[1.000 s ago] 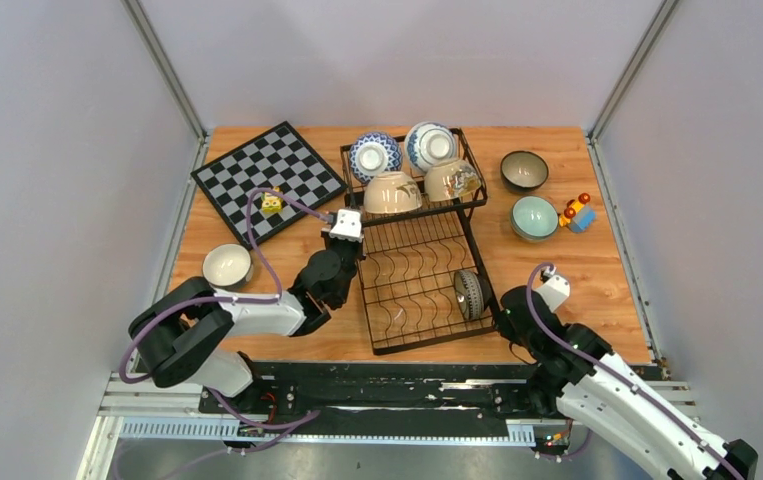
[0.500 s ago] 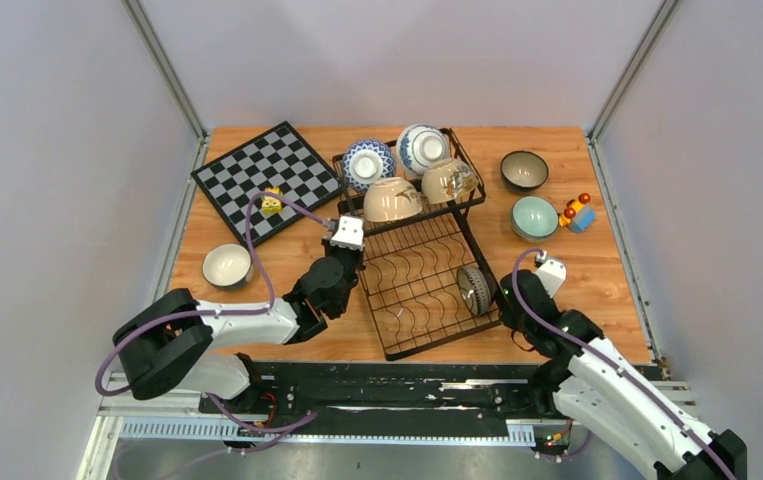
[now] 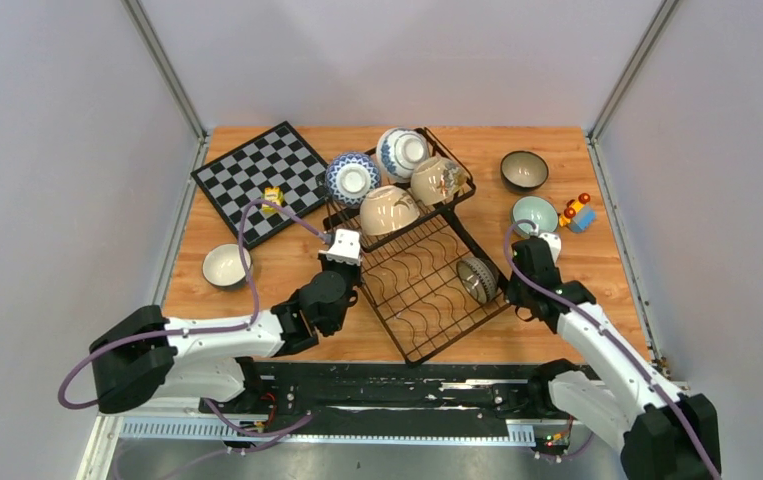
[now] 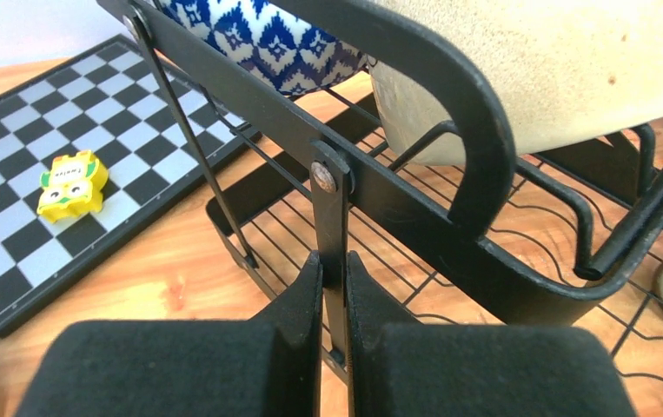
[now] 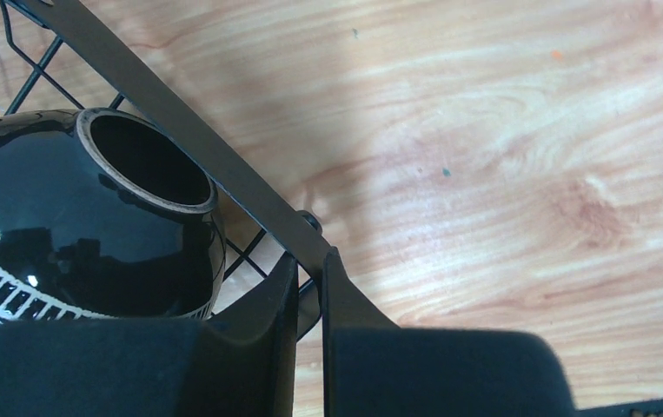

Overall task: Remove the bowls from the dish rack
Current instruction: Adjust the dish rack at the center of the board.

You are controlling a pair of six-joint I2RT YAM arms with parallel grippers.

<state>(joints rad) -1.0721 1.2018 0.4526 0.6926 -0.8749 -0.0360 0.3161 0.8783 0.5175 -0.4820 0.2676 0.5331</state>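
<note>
My left gripper will release the black wire dish rack on the table, snug (image 3: pixel 392 230) beside the chessboard.
The black wire dish rack (image 3: pixel 427 300) lies skewed on the table. Its upper basket holds two blue-and-white bowls (image 3: pixel 352 178) (image 3: pixel 402 152) and two beige bowls (image 3: pixel 389 210) (image 3: pixel 435 180). A dark-glazed bowl (image 3: pixel 477 278) (image 5: pixel 76 226) stands on edge in the lower tray. My left gripper (image 3: pixel 342 250) (image 4: pixel 334 269) is shut on the rack's left upright post (image 4: pixel 331 217). At the tray's right side, my right gripper (image 3: pixel 510 285) (image 5: pixel 310 278) is shut on the flat rim bar (image 5: pixel 180 122), beside the dark bowl.
On the table stand a dark bowl (image 3: pixel 524 170), a pale teal bowl (image 3: pixel 534 214) close to my right arm, and a white-lined bowl (image 3: pixel 227 266) at the left. A chessboard (image 3: pixel 267 180) with a yellow toy (image 3: pixel 272 197) lies far left; a colourful toy (image 3: pixel 577 213) sits far right.
The right gripper has moved along with the rack's right rim. The rack has swung round, its far end going left and its near end right, with both arms following.
</note>
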